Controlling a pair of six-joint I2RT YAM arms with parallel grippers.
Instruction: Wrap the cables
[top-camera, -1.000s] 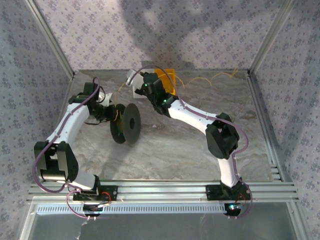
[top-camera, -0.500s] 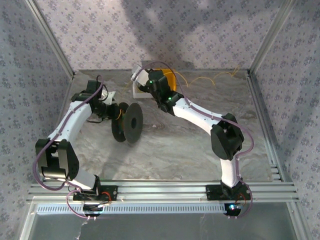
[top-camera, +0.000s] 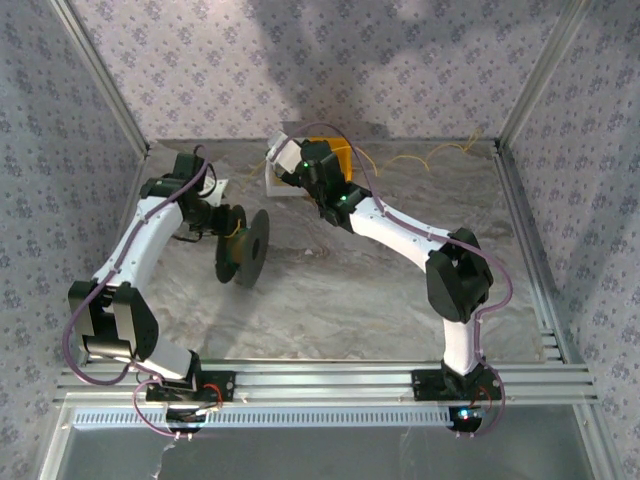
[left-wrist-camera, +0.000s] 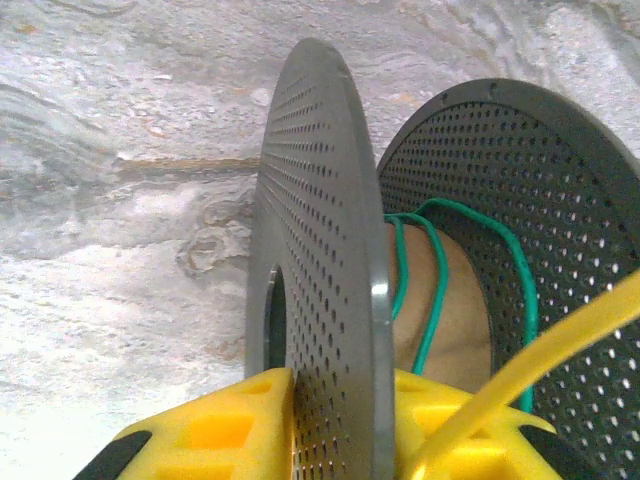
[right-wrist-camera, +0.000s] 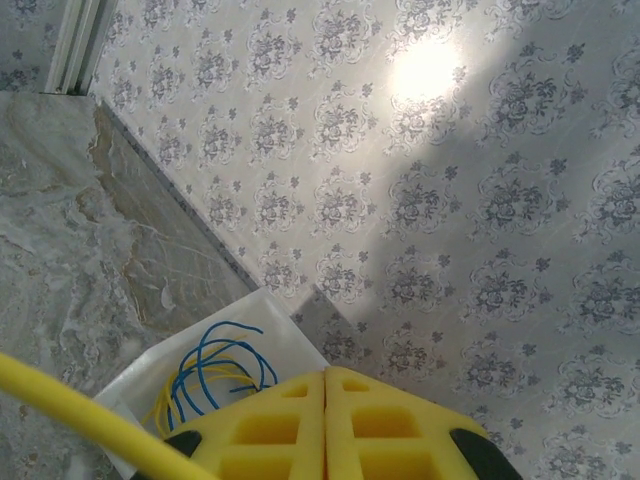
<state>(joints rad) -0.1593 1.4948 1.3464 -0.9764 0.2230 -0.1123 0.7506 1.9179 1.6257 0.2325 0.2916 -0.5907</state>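
Note:
Next, I open my right gripper, back off and take the yellow cable with the fingers over the white tray (right-wrist-camera: 215, 368), since the cable runs behind those shut fingers.
A black perforated spool (top-camera: 243, 248) stands on edge at the left of the table. My left gripper (top-camera: 222, 232) is shut on its near flange (left-wrist-camera: 320, 250), with a yellow finger (left-wrist-camera: 210, 430) on each side of it. Green wire (left-wrist-camera: 435, 300) is wound round the core. The thin yellow cable (top-camera: 440, 152) lies wavy along the back right and leads to my right gripper (top-camera: 330, 155). That gripper (right-wrist-camera: 326, 372) has its fingers pressed together and points at the back wall. A blurred yellow cable strand (right-wrist-camera: 70, 405) runs out from under it. Another strand (left-wrist-camera: 560, 345) crosses the spool.
A white tray (top-camera: 277, 185) sits just left of the right gripper. Its rim (right-wrist-camera: 270, 310) shows in the right wrist view, and loose blue and yellow wire lies in it. Patterned walls and metal frame posts close in the table at the back and sides.
The right gripper has shifted only slightly beside the tray. The left gripper has shifted the spool slightly left and turned it more edge-on.

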